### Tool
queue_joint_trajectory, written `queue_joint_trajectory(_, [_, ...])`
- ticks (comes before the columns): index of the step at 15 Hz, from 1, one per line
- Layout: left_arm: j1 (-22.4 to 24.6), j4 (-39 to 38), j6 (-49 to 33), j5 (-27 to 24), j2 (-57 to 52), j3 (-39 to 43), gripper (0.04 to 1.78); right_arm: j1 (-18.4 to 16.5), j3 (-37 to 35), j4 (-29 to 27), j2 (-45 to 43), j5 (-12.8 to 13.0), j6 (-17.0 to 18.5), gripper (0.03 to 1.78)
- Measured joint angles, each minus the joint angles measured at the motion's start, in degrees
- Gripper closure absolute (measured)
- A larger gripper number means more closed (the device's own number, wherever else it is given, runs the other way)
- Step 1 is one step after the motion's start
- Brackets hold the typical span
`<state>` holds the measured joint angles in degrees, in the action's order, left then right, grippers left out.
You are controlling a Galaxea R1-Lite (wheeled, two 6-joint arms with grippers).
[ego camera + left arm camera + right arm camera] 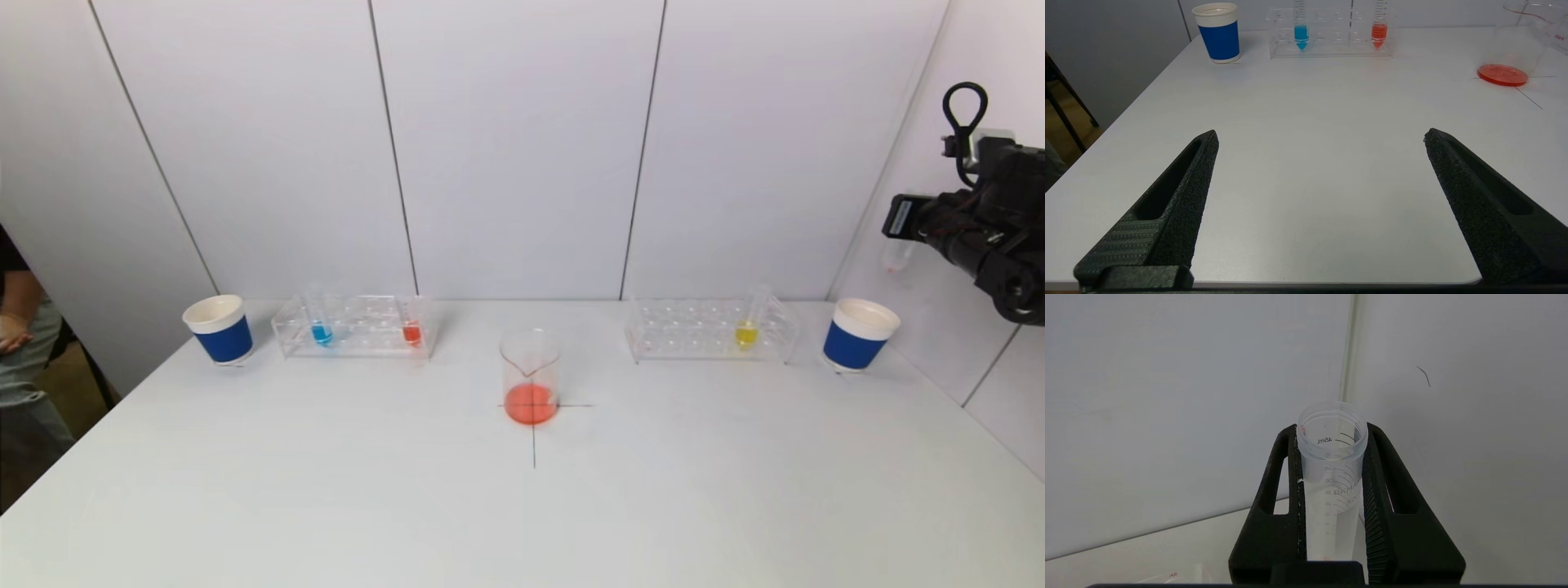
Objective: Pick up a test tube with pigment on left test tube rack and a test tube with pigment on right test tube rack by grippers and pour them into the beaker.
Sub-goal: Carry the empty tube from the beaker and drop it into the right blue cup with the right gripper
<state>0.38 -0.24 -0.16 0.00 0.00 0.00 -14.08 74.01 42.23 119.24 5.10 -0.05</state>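
I need to release the empty test tube from my right gripper inside the blue-and-white paper cup [862, 319] beside the yellow tube's rack.
The beaker [531, 377] stands at the table's centre with red-orange liquid in its bottom; it also shows in the left wrist view [1515, 49]. The left rack [355, 327] holds a blue tube [322, 331] and a red tube [411, 331]. The right rack [709, 329] holds a yellow tube [746, 331]. My right gripper [1331, 433] is shut on a clear, empty test tube [1331, 477] [898, 245], raised at the far right above the right cup. My left gripper [1321, 136] is open and empty, low over the table's near left; it is out of the head view.
A blue-and-white paper cup [219, 328] stands left of the left rack, another [859, 333] right of the right rack. A person [16, 343] stands at the table's left edge. White wall panels close the back and right.
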Motion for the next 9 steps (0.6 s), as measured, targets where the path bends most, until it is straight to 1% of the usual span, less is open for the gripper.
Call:
queue_joint_trajectory(3, [0.0, 0.0, 0.0, 0.0, 0.0, 0.0, 0.06, 0.09, -3.15, 4.46, 1.71, -0.35, -0.02, 1.35])
queue_joint_trajectory(9, [-0.02, 0.0, 0.0, 0.0, 0.0, 0.0, 0.06, 0.02, -9.7, 11.52, 4.24, -0.55, 0.4, 1.35])
